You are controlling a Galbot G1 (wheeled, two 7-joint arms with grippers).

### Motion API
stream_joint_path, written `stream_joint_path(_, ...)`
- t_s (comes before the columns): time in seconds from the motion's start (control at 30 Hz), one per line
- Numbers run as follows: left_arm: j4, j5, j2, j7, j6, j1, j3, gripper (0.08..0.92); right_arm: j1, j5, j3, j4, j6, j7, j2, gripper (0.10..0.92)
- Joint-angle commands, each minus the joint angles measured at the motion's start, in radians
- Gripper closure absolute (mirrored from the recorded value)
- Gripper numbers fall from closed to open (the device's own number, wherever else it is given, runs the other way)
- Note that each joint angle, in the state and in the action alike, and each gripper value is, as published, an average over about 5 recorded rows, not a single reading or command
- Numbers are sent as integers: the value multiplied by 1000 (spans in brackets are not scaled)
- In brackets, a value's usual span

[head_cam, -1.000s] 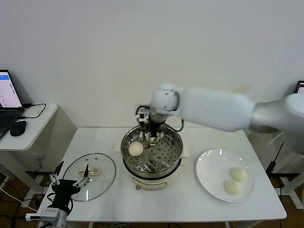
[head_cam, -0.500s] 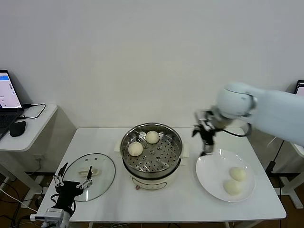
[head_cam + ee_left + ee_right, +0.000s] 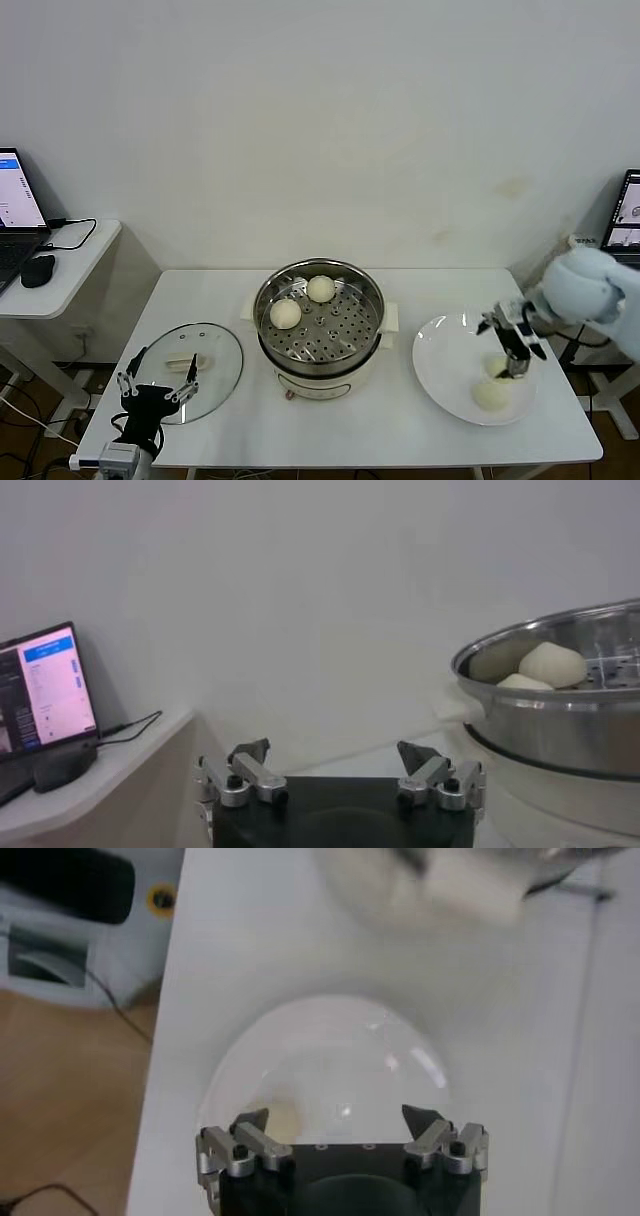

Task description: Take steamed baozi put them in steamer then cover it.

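Next, my right gripper should go to the baozi (image 3: 490, 396) (image 3: 276, 1120) nearest the white plate's front edge and close around that baozi's sides, leaving the one behind it.
The steamer (image 3: 320, 325) stands mid-table with two baozi inside, one at the back (image 3: 320, 288) and one to its left (image 3: 285, 313). Two more baozi lie on the white plate (image 3: 445, 360) at the right: one (image 3: 490, 395) near the front, one (image 3: 500, 366) partly hidden by my right gripper (image 3: 512, 365). That gripper is open and empty, hanging just over the plate. In the right wrist view (image 3: 338, 1118) it is above the plate (image 3: 340, 1053), with a baozi (image 3: 282, 1118) by one finger. My left gripper (image 3: 155, 385) is open and idle by the glass cover (image 3: 188, 358).
A side table at the left holds a laptop (image 3: 18, 195) and a mouse (image 3: 38, 268). Another screen (image 3: 625, 208) stands at the far right. In the left wrist view the steamer (image 3: 560, 695) is to the right of the open gripper (image 3: 335, 752).
My right gripper left the second baozi in the steamer, then swung right and down to just above the plate. The left gripper barely shifted.
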Motion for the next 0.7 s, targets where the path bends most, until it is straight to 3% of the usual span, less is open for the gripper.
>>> stream_joint_path(0.03, 1, 4, -3, 0, 0, 1, -1, 177, -485, -156, 371, -43, 51, 18, -70, 203)
stream_joint_path(0.7, -8, 13, -14, 0, 0, 12, -9, 177, -544, -201, 411, -162, 42, 82, 126, 203)
